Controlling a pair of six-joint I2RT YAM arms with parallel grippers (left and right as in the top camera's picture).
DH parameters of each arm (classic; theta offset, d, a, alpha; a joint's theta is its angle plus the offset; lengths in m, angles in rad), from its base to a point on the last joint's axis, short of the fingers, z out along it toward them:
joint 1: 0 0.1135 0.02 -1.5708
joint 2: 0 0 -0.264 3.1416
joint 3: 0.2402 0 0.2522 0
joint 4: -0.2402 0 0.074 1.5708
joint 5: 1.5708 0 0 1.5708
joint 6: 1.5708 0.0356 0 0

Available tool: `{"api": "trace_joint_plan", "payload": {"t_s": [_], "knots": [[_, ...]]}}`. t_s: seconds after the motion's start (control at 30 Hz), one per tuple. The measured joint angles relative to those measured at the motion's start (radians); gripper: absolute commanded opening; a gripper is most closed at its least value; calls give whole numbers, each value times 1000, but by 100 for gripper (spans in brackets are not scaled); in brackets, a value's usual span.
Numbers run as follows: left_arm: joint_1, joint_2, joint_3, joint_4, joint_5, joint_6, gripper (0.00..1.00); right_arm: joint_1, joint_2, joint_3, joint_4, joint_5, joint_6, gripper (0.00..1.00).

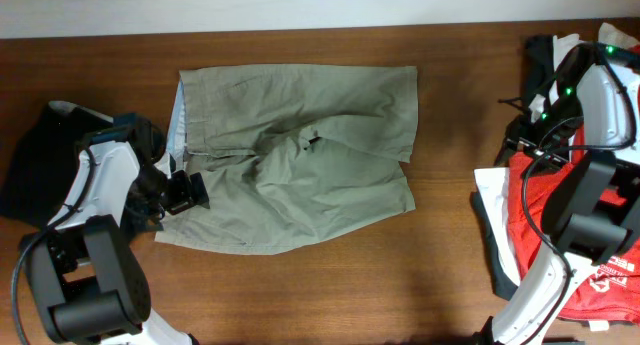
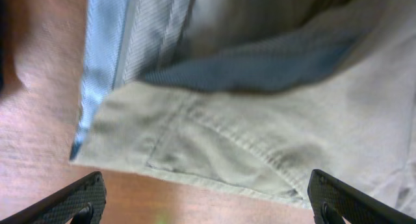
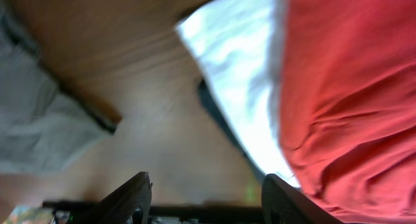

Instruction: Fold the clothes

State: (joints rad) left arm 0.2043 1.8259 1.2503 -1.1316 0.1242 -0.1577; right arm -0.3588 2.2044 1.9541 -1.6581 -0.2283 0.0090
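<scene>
The near leg of the shorts lies wrinkled and at a slant, so the robot's left gripper needs to take the front waistband corner (image 1: 168, 234) and pull the leg tight with the right gripper.
The khaki-beige shorts (image 1: 300, 150) lie spread flat on the wooden table, waistband to the left, with its pale bluish lining (image 1: 178, 120) showing. My left gripper (image 1: 187, 192) is open at the shorts' front-left corner. In the left wrist view the waistband corner (image 2: 214, 152) lies just beyond the open fingers (image 2: 208, 204), nothing between them. My right gripper (image 1: 527, 135) is open and empty at the right side, beside the pile with the red T-shirt (image 1: 590, 220). The right wrist view shows the red T-shirt (image 3: 351, 87) and a white garment (image 3: 234, 74) past the open fingers (image 3: 205, 198).
A black garment (image 1: 40, 155) lies at the far left under my left arm. White and black garments (image 1: 492, 225) lie under the red T-shirt at the right edge. More dark and white cloth (image 1: 550, 50) sits at the back right corner.
</scene>
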Motion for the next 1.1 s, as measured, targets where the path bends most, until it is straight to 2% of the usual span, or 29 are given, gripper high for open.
{"api": "trace_joint_plan", "payload": {"t_s": [0.07,0.13,0.2,0.27,0.4,0.47,0.5,0.57,0.6,0.63,0.67,0.77,0.87,0.93,0.97,1.03,1.07,1.1], "knots": [[0,-3,-2,-46,-2,-3,99,30,-100,-119,85,-67,-39,63],[0,-47,-27,-39,-2,-3,99,87,-235,-273,189,-125,-61,73],[0,-133,-88,16,2,-4,99,175,-333,-457,363,-217,-72,73],[0,-225,-214,118,41,-6,99,261,-340,-625,513,-304,-67,73],[0,-243,-387,264,89,-32,99,405,-337,-881,867,-354,47,72],[0,-246,-447,341,98,-59,99,421,-364,-936,972,-364,153,66],[0,-252,-462,364,101,-72,99,421,-373,-953,997,-358,195,58],[0,-256,-465,384,101,-79,94,422,-379,-958,980,-317,264,6],[0,-257,-466,389,101,-82,89,421,-380,-958,969,-292,287,4],[0,-257,-467,396,100,-86,68,413,-380,-972,941,-220,307,4],[0,-257,-469,400,101,-88,64,400,-380,-975,937,-217,314,4],[0,-257,-475,393,108,-92,64,287,-376,-953,878,-193,301,4],[0,-257,-476,377,146,-93,66,138,-352,-827,754,-106,237,4],[0,-257,-476,375,207,-93,81,143,-352,-810,679,-74,213,4],[0,-257,-476,377,236,-93,84,145,-352,-810,665,-55,203,4],[0,-257,-476,375,257,-94,85,145,-352,-809,662,-34,196,4],[0,-257,-477,373,270,-94,82,145,-352,-809,662,-28,195,4],[0,-257,-477,373,273,-94,75,145,-352,-809,662,-25,194,4]]}}
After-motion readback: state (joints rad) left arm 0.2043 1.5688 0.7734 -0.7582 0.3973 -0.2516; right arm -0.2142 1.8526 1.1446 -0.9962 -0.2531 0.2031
